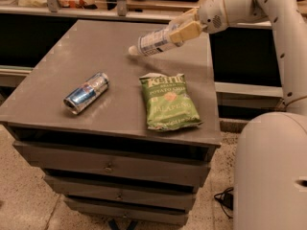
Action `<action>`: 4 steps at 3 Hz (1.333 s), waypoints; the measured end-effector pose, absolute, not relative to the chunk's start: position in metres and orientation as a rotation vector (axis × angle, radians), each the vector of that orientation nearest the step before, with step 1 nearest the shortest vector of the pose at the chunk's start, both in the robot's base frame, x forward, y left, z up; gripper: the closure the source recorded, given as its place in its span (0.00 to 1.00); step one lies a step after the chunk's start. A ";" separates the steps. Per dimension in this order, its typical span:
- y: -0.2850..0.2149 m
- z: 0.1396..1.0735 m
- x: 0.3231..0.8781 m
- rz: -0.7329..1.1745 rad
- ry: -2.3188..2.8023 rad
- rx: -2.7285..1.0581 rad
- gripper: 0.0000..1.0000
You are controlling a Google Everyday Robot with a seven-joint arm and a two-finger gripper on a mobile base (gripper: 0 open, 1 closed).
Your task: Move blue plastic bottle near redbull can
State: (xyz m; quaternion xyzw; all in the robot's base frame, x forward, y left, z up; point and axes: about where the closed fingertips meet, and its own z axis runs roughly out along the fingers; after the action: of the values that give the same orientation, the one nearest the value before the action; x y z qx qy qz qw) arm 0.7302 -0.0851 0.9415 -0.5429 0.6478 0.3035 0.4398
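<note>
The robot's gripper should release the blue plastic bottle just past the redbull can's far end (134,53), behind the green chip bag.
The blue plastic bottle (152,42) hangs in the air over the back middle of the grey cabinet top (72,47), lying sideways with its white cap pointing left and slightly down. My gripper (181,28) is shut on the bottle's base end, coming in from the upper right. The redbull can (87,93) lies on its side near the front left of the top, well left of and nearer the camera than the bottle.
A green chip bag (168,102) lies flat at the front right of the top, between the can and my arm's side. My white base (271,171) stands to the right of the cabinet. Shelving runs behind.
</note>
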 end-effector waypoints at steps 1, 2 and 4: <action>-0.061 0.939 0.707 0.852 1.504 -1.505 1.00; -0.039 0.947 0.689 0.927 1.418 -1.597 1.00; -0.018 0.950 0.679 0.971 1.419 -1.598 0.85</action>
State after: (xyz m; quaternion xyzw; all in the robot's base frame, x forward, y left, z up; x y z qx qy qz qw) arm 0.6795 -0.0180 0.9502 -0.6277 0.5575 0.3814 0.3869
